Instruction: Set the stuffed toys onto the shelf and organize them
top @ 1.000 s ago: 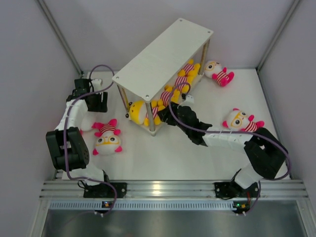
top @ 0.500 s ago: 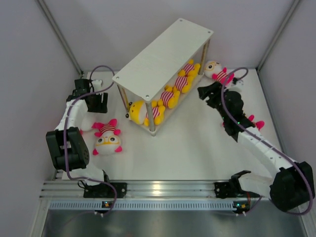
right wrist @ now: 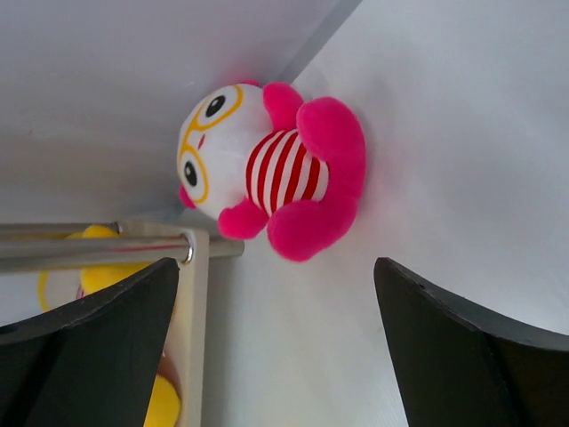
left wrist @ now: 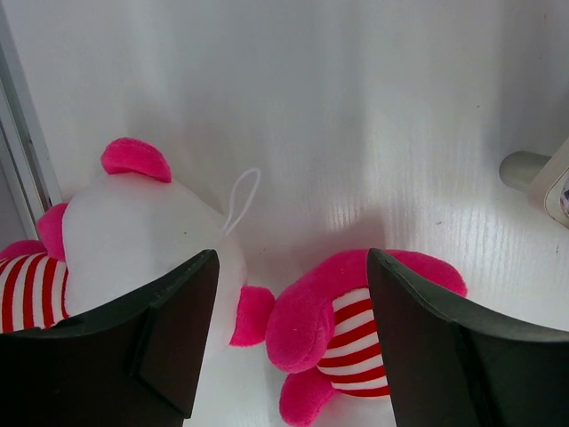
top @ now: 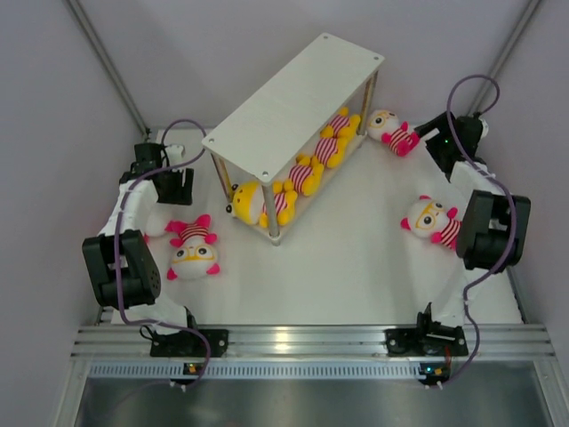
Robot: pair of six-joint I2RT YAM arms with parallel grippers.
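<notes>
My right gripper is going to close on the pink bottom between the legs [top: 411, 140] [right wrist: 347, 183] of the pink-limbed toy that lies beside the end of the shelf.
The shelf [top: 293, 96] stands tilted at the back middle. Four yellow stuffed toys [top: 302, 173] lie on its lower tier. A pink-limbed toy with glasses [top: 394, 132] lies by the shelf's right end, and it also shows in the right wrist view [right wrist: 267, 169]. My right gripper [top: 427, 142] is open and empty, just right of that toy [right wrist: 276, 356]. Another pink toy [top: 431, 218] lies at the right. My left gripper [top: 173, 184] is open and empty above two pink toys [left wrist: 356, 320], one face down [left wrist: 133, 231]. The nearer one shows in the top view [top: 193, 253].
The shelf's metal post [right wrist: 107, 245] and white board edge sit close to my right gripper's left finger. Another post end [left wrist: 524, 169] shows at the right of the left wrist view. Grey walls close in on both sides and at the back.
My right arm has swung from the front of the shelf out to the far right corner, beside the pink toy there. The left arm has not moved.
</notes>
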